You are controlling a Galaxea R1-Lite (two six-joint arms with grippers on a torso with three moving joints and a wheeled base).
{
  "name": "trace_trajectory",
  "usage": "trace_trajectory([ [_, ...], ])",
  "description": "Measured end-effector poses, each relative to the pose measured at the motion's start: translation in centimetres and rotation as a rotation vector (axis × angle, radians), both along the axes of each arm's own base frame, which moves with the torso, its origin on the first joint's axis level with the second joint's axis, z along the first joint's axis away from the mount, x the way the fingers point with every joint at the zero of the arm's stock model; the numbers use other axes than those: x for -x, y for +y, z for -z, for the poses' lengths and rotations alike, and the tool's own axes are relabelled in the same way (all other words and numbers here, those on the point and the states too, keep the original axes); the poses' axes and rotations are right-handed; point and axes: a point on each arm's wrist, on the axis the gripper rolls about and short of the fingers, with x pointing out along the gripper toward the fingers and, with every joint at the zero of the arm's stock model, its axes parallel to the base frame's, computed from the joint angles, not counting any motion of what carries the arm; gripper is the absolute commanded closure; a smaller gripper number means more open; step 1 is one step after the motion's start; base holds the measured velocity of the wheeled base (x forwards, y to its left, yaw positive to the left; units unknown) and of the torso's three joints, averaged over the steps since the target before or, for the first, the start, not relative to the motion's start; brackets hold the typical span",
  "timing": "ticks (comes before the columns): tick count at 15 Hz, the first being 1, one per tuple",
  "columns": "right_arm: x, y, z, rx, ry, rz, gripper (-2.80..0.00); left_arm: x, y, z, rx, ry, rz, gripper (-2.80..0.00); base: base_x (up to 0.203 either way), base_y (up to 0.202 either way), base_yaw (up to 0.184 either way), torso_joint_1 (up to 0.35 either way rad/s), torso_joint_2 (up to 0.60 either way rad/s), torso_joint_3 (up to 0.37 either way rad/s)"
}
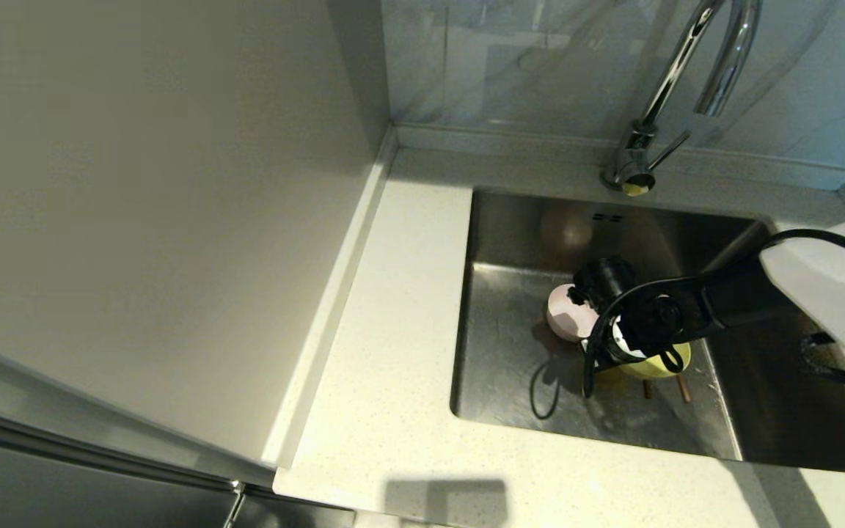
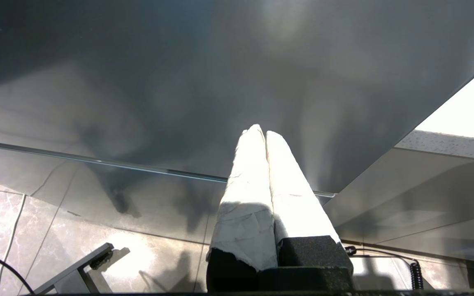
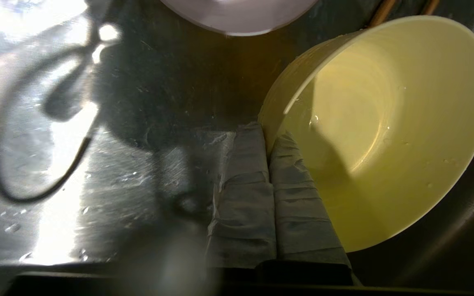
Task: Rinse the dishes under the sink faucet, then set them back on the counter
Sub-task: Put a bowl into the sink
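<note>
The robot's right gripper needs to set the yellow bowl down on the sink's bottom (image 1: 634, 364) between the pale pink bowl and the brown chopsticks.
Inside the steel sink (image 1: 510, 367) my right gripper (image 3: 269, 133) is shut on the rim of the yellow bowl (image 3: 385, 123), one finger inside the wall and one outside. In the head view the yellow bowl (image 1: 661, 363) shows only partly, below the black wrist. The pale pink bowl (image 1: 568, 314) lies just left of it on the sink floor, and its edge (image 3: 237, 16) shows beyond the fingers. Brown chopsticks (image 1: 683, 389) poke out from under the yellow bowl. The chrome faucet (image 1: 675, 81) rises behind the sink. My left gripper (image 2: 261, 132) is shut on nothing, parked out of the head view.
The off-white counter (image 1: 393, 308) runs left of and in front of the sink, with a raised back edge. A tall pale panel (image 1: 136, 220) stands along the counter's left side. The left wrist view shows a grey cabinet face (image 2: 179, 82) and tiled floor (image 2: 56, 230).
</note>
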Motion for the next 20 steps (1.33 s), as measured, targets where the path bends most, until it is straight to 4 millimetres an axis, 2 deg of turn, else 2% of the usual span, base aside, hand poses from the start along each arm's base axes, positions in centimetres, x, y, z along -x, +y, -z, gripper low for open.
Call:
trace_trajectory([
  [6,-2.7,-0.6,1.7,-0.009,-0.011,0.030,0.00,0.0,0.0,0.0,0.000,0.000,0.000,0.00,0.000,0.000,0.000,0.000,0.00,0.000],
  [11,-4.2,0.0,1.0,-0.025,-0.060,0.015,0.00,0.0,0.0,0.0,0.000,0.000,0.000,0.00,0.000,0.000,0.000,0.000,0.00,0.000],
  [15,-4.4,0.8,0.5,-0.028,-0.079,-0.003,0.00,0.0,0.0,0.0,0.000,0.000,0.000,0.00,0.000,0.000,0.000,0.000,0.00,0.000],
  [20,-3.7,0.5,1.0,-0.023,-0.021,0.015,0.00,0.0,0.0,0.0,0.000,0.000,0.000,0.00,0.000,0.000,0.000,0.000,0.00,0.000],
])
